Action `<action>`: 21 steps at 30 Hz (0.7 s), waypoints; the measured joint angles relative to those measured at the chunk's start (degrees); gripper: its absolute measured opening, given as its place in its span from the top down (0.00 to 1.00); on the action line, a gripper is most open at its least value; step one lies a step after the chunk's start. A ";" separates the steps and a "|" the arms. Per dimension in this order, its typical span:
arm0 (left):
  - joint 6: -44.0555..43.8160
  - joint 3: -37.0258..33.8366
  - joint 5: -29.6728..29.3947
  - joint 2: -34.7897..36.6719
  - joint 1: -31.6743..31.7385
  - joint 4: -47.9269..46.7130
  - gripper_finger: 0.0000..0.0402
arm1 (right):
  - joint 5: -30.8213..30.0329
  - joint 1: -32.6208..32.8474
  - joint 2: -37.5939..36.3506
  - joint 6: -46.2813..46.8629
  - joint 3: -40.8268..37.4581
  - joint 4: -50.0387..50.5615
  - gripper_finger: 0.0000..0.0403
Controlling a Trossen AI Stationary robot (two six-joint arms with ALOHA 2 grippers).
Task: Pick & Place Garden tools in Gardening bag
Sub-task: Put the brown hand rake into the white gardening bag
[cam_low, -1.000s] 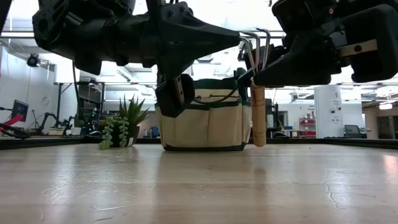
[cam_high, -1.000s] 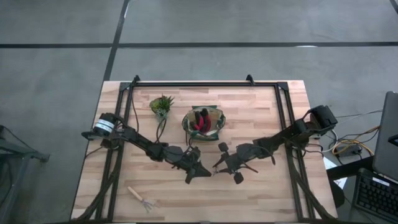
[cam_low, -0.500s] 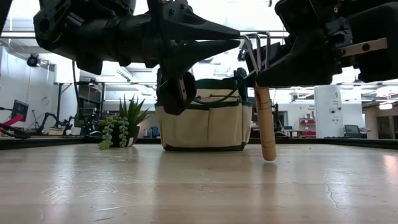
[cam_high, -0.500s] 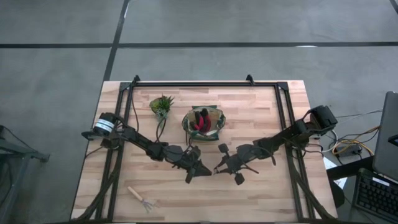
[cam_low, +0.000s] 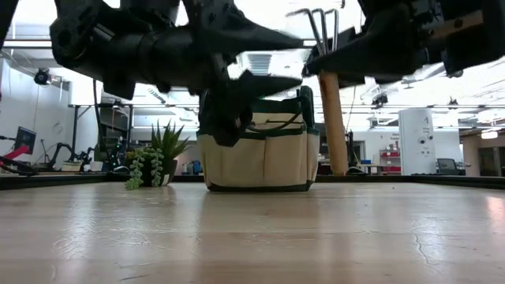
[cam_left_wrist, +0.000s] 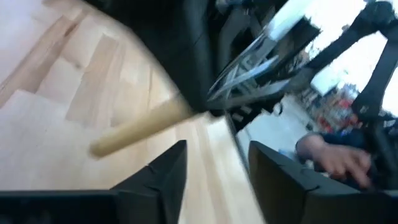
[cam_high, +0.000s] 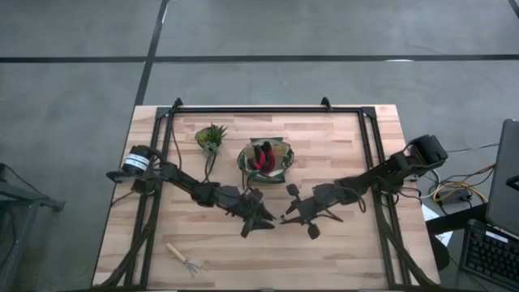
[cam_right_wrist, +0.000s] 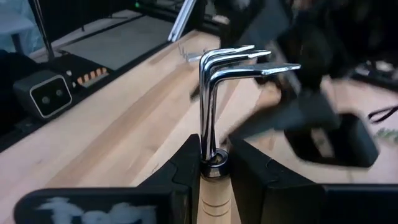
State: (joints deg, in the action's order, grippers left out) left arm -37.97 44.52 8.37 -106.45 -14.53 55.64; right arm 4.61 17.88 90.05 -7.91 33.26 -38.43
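Note:
My right gripper is to let go of the wooden-handled fork at the tan gardening bag's near edge [cam_high: 278, 172], in front of the red glove.
A wooden-handled fork [cam_low: 332, 118] hangs tines up above the table's middle, with my right gripper [cam_right_wrist: 214, 165] shut on it. My left gripper [cam_low: 293, 59] stands open just left of the fork's tines [cam_low: 319, 24], facing the right gripper [cam_high: 284, 217]; in the left wrist view the fork [cam_left_wrist: 140, 127] lies beyond its spread fingers [cam_left_wrist: 165, 177], apart from them. The tan gardening bag [cam_high: 265, 160] stands behind on the table, a red glove [cam_high: 260, 159] inside. A second fork [cam_high: 185, 258] lies flat near the table's front left. My right gripper pinches the fork between its two fingers at the metal collar [cam_right_wrist: 213, 163], where the tines meet the wooden handle. The fingers come nearly level from the table's right. The fork is lifted clear, near upright, tines up [cam_right_wrist: 230, 62], and the handle [cam_low: 334, 150] hangs below the fingers.
A small spiky green plant [cam_high: 211, 136] stands left of the bag. A dark frame rail [cam_high: 251, 109] runs along the table's far edge. Bare wood lies in front of both arms [cam_high: 324, 259]. A person's hand [cam_left_wrist: 329, 155] shows beyond the table.
My left gripper has opened from shut and rolled a little, letting go of the fork's tine end. The fork stays in my right gripper, which closed further on it. Its handle swung down toward the table, and now hangs higher as the right gripper has risen slightly.

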 joint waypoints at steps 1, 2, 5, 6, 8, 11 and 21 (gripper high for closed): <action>0.74 -0.05 0.79 0.00 0.31 -0.83 0.55 | -0.07 -0.04 -0.55 -0.43 0.00 0.02 0.85; 1.34 -0.12 1.47 0.00 0.56 -1.62 0.52 | -0.09 -0.18 -1.09 -0.75 0.00 0.04 0.85; 3.64 -0.72 2.25 0.00 0.71 -1.70 0.47 | -1.06 -0.95 -3.15 -1.45 -0.07 0.63 0.85; 4.65 -0.80 2.19 0.00 0.71 -1.70 0.47 | -2.15 -1.25 -3.78 -1.74 -0.09 0.41 0.85; 7.18 -0.86 1.77 0.00 0.52 -1.58 0.46 | -5.01 -1.76 -5.20 -2.92 -0.55 0.48 0.85; 10.38 -0.88 -0.12 0.00 0.06 -0.04 0.46 | -8.92 -2.88 -6.63 -3.98 -1.27 0.36 0.85; 17.79 -3.61 -3.29 6.31 -2.86 -0.60 0.47 | -12.35 -7.22 -8.58 -3.87 -6.46 -8.72 0.85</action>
State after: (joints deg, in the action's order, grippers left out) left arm -20.18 40.91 5.08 -100.14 -17.39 55.03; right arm -7.75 10.66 81.47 -11.78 26.80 -47.15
